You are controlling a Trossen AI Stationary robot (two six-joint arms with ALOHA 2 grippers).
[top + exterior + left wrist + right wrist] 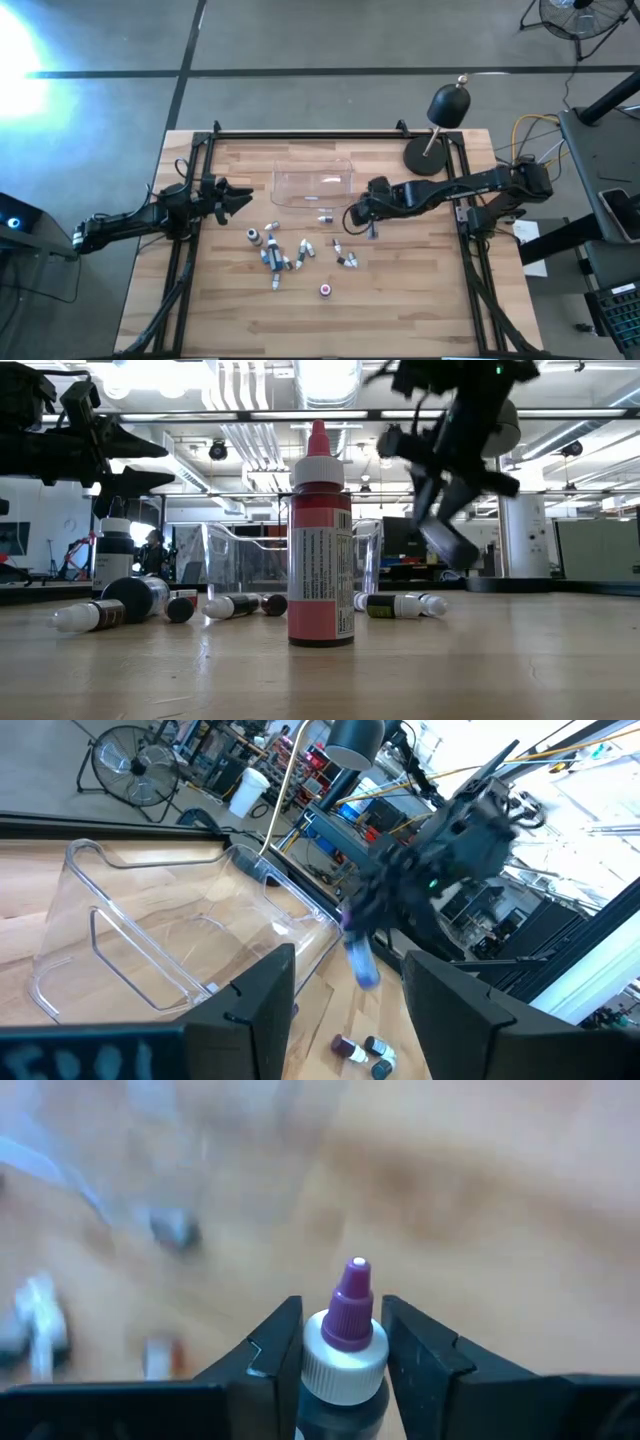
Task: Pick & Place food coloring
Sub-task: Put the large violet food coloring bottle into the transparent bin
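The purple-tipped bottle, now held above the table, will go upright from my right gripper onto the wooden table (374,198), where I should stand it close beside the clear plastic tray, toward the lamp.
Several tiny food coloring bottles (272,258) lie on their sides on the wooden table, in front of the clear plastic tray (313,183). One red bottle (320,540) stands upright on its base nearest the low camera. My right gripper (360,212) hovers just right of the tray, shut on a bottle with a white cap and purple tip (345,1330). My left gripper (240,197) waits open above the table's left side, level with the tray, and touches nothing. My right gripper pinches the dark-bodied bottle between its two fingers (275,1345), at the white cap and shoulder (345,1355). The bottle lies along the fingers, its purple tip (352,1285) pointing back toward the gripper and its body sticking out past the fingertips. It is lifted clear of the table and hangs tilted below the gripper (448,542).
A black desk lamp (430,155) stands on its round base at the table's far right corner. Black frame rails (200,230) run along the table's left, right and far sides. One dark bottle (325,216) lies close to the tray's near wall.
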